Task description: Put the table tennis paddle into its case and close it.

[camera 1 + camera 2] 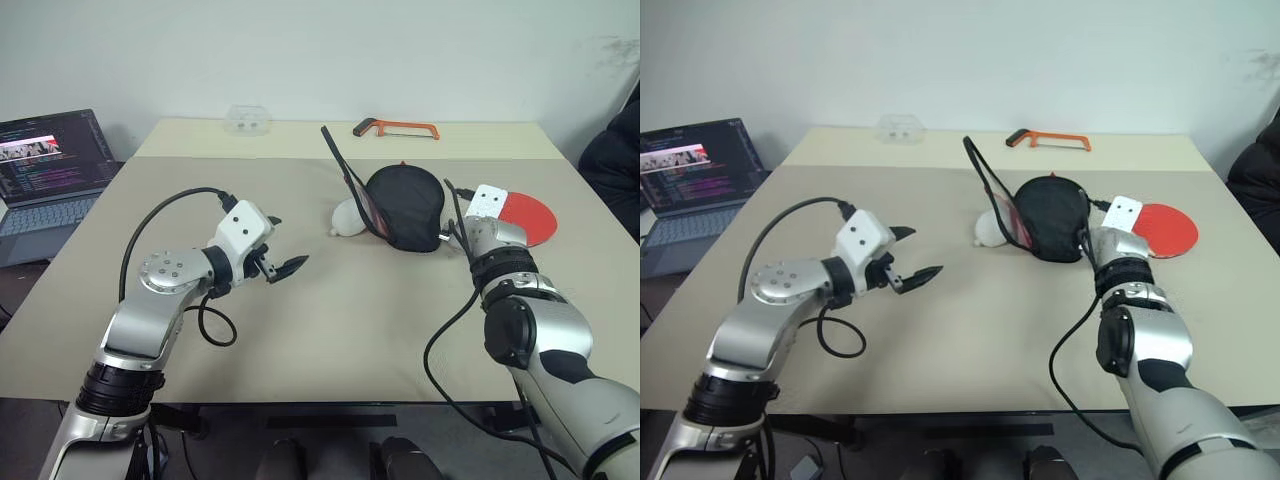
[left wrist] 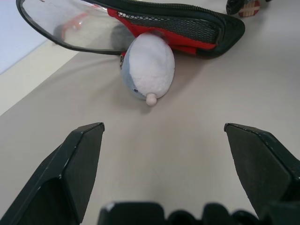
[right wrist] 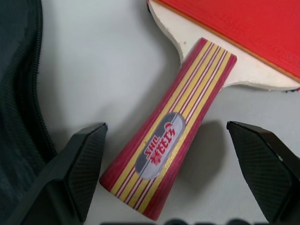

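Note:
The end of the paddle's striped handle sits slanted between the right gripper's fingers, so the robot should turn the paddle straight, then grip the handle nearer the paddle's red side (image 3: pixel 206 65).
The table tennis paddle (image 1: pixel 527 216) lies flat at the right of the table, red face up; its striped handle (image 3: pixel 174 131) points toward the case. My right gripper (image 3: pixel 166 125) is open, low over the handle, with one finger on each side and neither touching it. The case (image 1: pixel 405 207) lies in the middle of the table with its black face up. It is unzipped, its edge (image 1: pixel 340 165) propped up, and red lining and mesh (image 2: pixel 187 28) show. My left gripper (image 1: pixel 921 252) hovers open and empty above the table, left of the case.
A small white stuffed toy (image 1: pixel 346 218) lies against the case's left side. An orange-framed hacksaw (image 1: pixel 395 127) and a clear plastic box (image 1: pixel 248 120) sit at the far edge. A laptop (image 1: pixel 50 170) stands to the left. A person's dark sleeve (image 1: pixel 615 165) is at the right edge.

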You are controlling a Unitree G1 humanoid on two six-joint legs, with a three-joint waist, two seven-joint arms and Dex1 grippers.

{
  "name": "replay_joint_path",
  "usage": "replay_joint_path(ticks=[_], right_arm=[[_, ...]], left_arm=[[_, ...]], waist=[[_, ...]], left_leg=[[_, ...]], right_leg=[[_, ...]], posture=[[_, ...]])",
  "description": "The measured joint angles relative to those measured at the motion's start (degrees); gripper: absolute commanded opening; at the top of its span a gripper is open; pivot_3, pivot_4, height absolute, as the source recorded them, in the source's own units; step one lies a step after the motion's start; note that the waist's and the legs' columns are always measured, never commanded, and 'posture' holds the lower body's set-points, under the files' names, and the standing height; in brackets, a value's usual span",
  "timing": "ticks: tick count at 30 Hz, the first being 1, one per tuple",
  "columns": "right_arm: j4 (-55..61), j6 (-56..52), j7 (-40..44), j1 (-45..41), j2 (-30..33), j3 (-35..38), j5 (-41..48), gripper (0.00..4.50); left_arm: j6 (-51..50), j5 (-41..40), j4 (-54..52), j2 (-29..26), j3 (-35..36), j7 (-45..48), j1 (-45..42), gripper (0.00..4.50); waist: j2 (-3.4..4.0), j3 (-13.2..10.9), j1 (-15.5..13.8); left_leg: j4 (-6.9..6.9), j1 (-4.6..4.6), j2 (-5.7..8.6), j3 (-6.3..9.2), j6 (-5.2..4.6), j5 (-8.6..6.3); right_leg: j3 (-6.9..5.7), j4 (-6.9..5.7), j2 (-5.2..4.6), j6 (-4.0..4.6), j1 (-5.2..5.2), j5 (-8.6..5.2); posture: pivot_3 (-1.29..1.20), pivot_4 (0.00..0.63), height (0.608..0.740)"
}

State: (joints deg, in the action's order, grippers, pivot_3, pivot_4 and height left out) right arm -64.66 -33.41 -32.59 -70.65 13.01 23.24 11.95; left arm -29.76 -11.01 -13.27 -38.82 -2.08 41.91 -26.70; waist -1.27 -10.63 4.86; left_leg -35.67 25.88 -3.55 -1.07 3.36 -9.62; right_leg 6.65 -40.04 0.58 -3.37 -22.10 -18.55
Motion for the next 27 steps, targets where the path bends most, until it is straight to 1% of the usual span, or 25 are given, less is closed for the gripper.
replay_joint_path(ticks=[7,10,14,16,18,20,27], right_arm=[[-4.4,3.8,-0.9,-1.1,-0.1,-0.3,-0.6,4.48],[-5.9,5.0,-2.4,-1.8,-0.1,0.0,-0.4,3.91],[-7.1,6.3,-4.4,-2.3,-0.4,0.6,0.5,2.52],[-7.7,6.9,-5.4,-2.5,-0.3,1.4,0.7,2.01],[-8.0,7.5,-6.2,-2.5,-0.2,2.0,0.9,1.61],[-8.2,7.7,-6.6,-2.5,0.0,2.5,1.1,1.48],[-8.2,7.7,-7.4,-2.6,0.4,2.6,1.8,1.47]], left_arm=[[-0.9,-0.1,-2.1,0.0,0.1,-1.0,0.7,4.50],[-1.1,-0.1,-2.3,-0.1,0.1,-1.3,1.2,4.50],[-1.2,-0.1,-2.3,-0.1,0.2,-1.5,1.3,4.50],[-1.2,-0.1,-2.3,-0.1,0.2,-1.8,1.3,4.50],[-1.2,0.0,-2.3,-0.1,0.2,-2.1,1.3,4.50],[-1.2,0.0,-2.3,-0.1,0.2,-2.5,1.3,4.50],[-1.2,0.0,-2.3,-0.3,0.2,-2.6,1.3,4.50]], waist=[[0.00,0.0,0.0],[0.00,0.0,0.0],[0.00,0.0,-0.2],[0.00,0.0,-0.2],[0.00,0.0,-0.1],[0.00,0.0,-0.1],[0.00,0.0,-0.1]], left_leg=[[-0.01,0.00,0.00,0.01,0.00,0.00],[-0.01,0.00,0.00,0.02,0.00,0.00],[0.00,0.01,0.01,0.02,0.00,0.00],[-0.02,0.01,0.02,0.01,0.00,0.00],[-0.03,0.01,0.02,0.02,0.00,0.00],[-0.03,0.00,0.02,0.03,0.00,0.00],[-0.03,0.01,0.03,0.03,0.00,0.00]], right_leg=[[0.00,-0.01,0.00,0.00,0.01,0.00],[-0.01,-0.01,0.00,0.00,0.01,0.00],[-0.03,0.02,-0.01,0.00,0.01,0.00],[-0.02,0.03,-0.03,0.00,0.03,0.00],[-0.02,0.02,-0.03,0.00,0.04,0.01],[-0.02,0.01,-0.02,0.00,0.04,0.00],[-0.03,0.02,-0.02,0.00,0.04,0.01]], posture=[[0.00,0.150,0.740],[0.00,0.150,0.740],[0.00,0.150,0.740],[0.00,0.150,0.740],[0.00,0.150,0.740],[0.00,0.150,0.740],[0.00,0.150,0.740]])
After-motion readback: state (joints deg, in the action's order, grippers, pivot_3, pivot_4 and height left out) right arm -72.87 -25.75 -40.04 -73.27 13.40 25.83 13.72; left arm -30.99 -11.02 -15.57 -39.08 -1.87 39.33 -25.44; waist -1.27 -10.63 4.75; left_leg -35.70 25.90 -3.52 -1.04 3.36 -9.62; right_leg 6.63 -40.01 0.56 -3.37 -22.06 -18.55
